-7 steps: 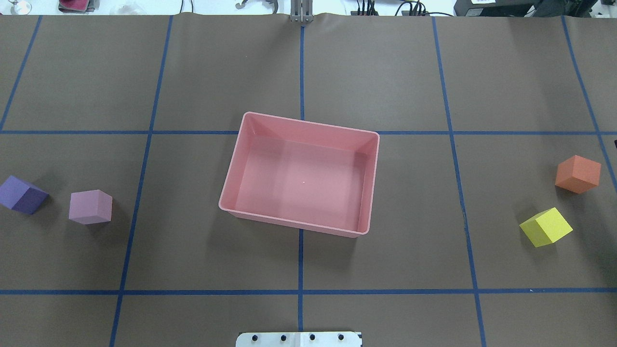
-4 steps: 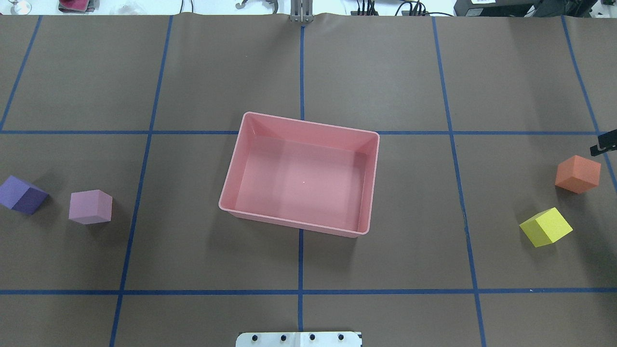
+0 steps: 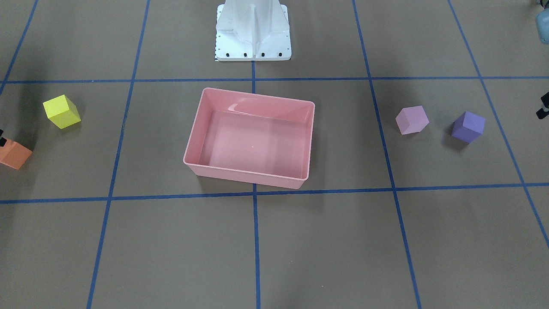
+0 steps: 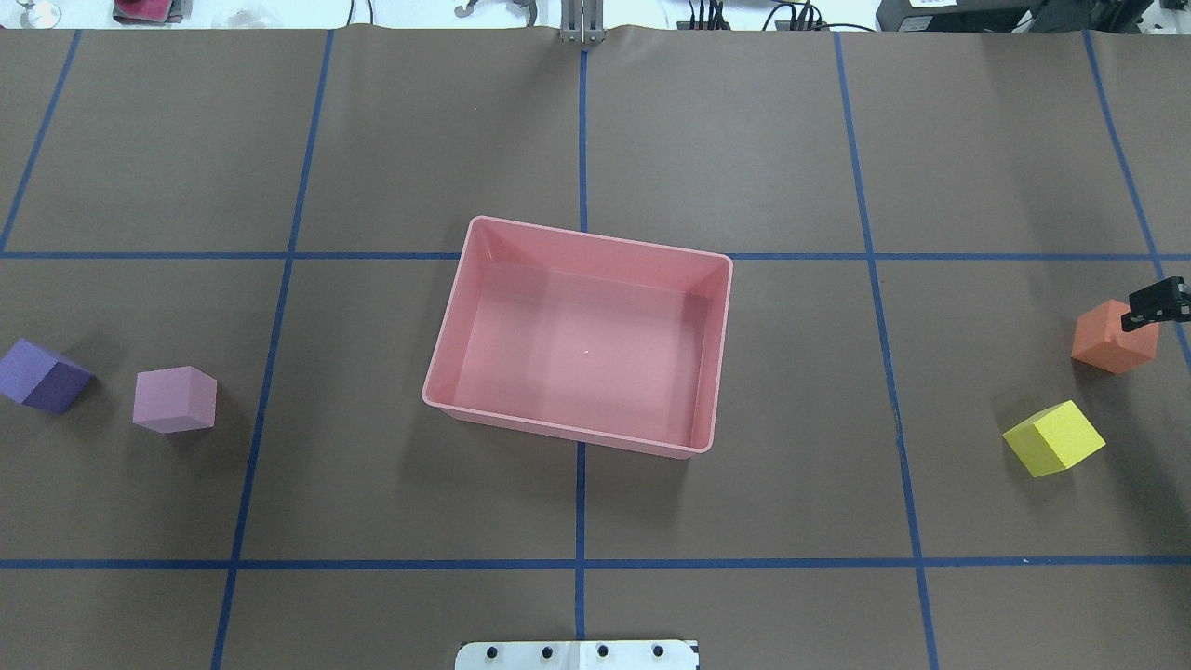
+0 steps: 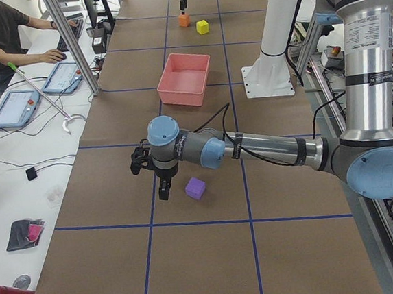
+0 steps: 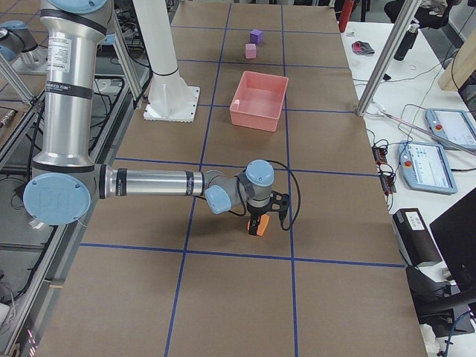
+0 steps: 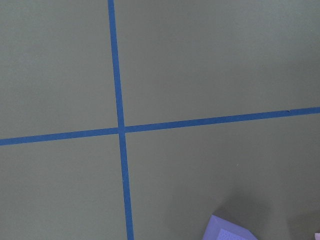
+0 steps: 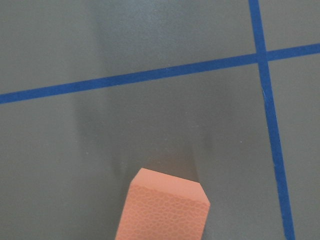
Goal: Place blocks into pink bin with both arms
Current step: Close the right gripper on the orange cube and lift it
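Observation:
My left gripper needs to next go to the purple block (image 3: 469,125) (image 7: 230,233), just beyond the pink-lilac block from the pink bin, and grip it on its opposite sides.
The pink bin (image 4: 595,251) stands empty at the table's middle, also in the front view (image 3: 257,103). The orange block (image 4: 1112,340) and the yellow block (image 4: 1054,438) lie at the right. The pink-lilac block (image 4: 175,399) and the purple block (image 4: 42,376) lie at the left. My right gripper (image 4: 1157,304) hangs over the orange block's far right corner (image 6: 258,226), empty; I cannot tell whether it is open. My left gripper (image 5: 163,188) hangs just beside the purple block (image 5: 195,188); I cannot tell its state. The right wrist view shows the orange block (image 8: 165,210), the left one a purple corner (image 7: 230,231).
The white base pedestal (image 3: 253,30) stands at the robot's edge of the table. Blue tape lines divide the brown table cover into squares. A person (image 5: 1,33) sits at a side bench with tablets, beyond the table's far edge.
A black part of my right gripper has come in from the overhead view's right edge and moved down onto the orange block's upper right corner. The blocks and bin have not moved.

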You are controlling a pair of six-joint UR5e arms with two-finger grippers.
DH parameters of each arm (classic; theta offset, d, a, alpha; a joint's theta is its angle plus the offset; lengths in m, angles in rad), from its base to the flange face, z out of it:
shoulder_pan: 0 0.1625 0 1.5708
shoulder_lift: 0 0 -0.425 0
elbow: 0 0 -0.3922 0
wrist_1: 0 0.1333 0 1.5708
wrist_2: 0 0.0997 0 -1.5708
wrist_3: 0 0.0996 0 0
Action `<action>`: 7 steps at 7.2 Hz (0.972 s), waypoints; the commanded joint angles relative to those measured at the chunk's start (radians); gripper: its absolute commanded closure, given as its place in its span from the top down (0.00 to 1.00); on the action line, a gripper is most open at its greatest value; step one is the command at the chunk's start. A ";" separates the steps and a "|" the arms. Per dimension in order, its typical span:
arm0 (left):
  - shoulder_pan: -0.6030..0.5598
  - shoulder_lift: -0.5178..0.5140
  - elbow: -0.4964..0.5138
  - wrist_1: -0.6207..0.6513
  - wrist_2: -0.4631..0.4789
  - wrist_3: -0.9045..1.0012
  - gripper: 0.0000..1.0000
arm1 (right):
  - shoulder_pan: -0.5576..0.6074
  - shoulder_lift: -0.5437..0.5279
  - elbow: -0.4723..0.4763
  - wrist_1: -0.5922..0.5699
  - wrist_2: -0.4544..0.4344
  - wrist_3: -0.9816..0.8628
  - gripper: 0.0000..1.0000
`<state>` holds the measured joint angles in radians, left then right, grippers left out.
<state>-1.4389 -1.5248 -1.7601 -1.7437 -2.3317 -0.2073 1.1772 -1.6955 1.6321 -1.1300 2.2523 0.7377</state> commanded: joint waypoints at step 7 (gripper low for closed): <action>0.000 0.000 0.001 0.000 0.003 0.005 1.00 | -0.060 0.025 -0.056 0.007 -0.040 0.123 0.98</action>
<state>-1.4389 -1.5247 -1.7592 -1.7441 -2.3286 -0.2039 1.1187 -1.6824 1.5981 -1.1248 2.2116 0.8614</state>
